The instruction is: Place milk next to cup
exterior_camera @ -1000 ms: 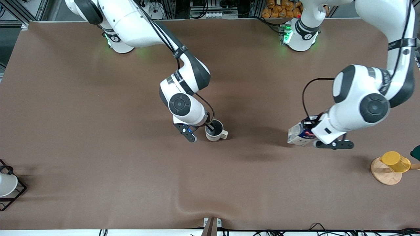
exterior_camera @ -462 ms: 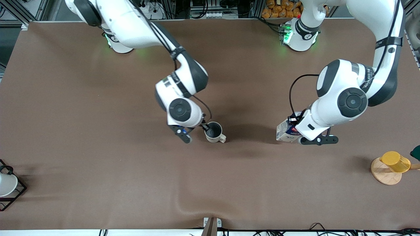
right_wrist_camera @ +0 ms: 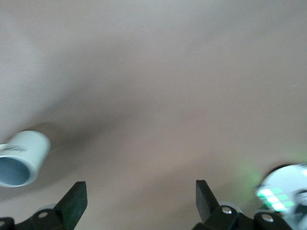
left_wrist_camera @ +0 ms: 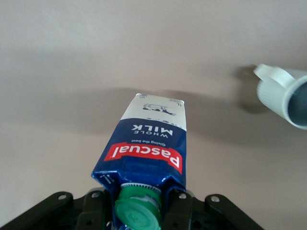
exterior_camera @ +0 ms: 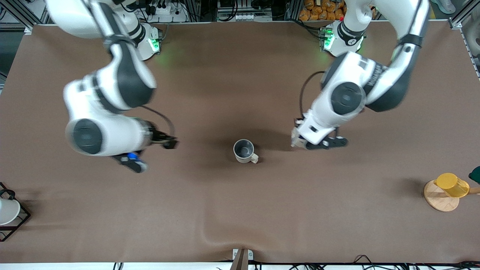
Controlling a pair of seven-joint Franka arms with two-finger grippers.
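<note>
I should use my left gripper to set the milk down and let it go on the table (exterior_camera: 250, 140) (left_wrist_camera: 263, 125) close to the cup, on the side of the cup nearer my base.
The cup (exterior_camera: 244, 150), a cream-white mug with a grey inside, stands alone mid-table; it also shows as the cup (left_wrist_camera: 288, 96) and the cup (right_wrist_camera: 21, 158). My left gripper (exterior_camera: 311, 144) is shut on the top of the milk (left_wrist_camera: 148, 143), a dark blue carton with a green cap (left_wrist_camera: 138, 213), over bare table beside the cup toward the left arm's end. In the front view the wrist hides all but a sliver of the milk (exterior_camera: 294, 141). My right gripper (exterior_camera: 152, 153) is open and holds nothing, over bare table toward the right arm's end; its fingertips (right_wrist_camera: 76, 194) stand wide apart.
A yellow cup (exterior_camera: 452, 184) hangs on a wooden mug stand with a round base (exterior_camera: 437, 200) at the left arm's end. A white cup (exterior_camera: 7, 210) sits in a black wire rack (exterior_camera: 22, 221) at the right arm's end. The brown table cover (exterior_camera: 210, 236) wrinkles near the front edge.
My right gripper opened, left the cup and swung away toward the right arm's end. My left arm carried the milk closer to the cup.
</note>
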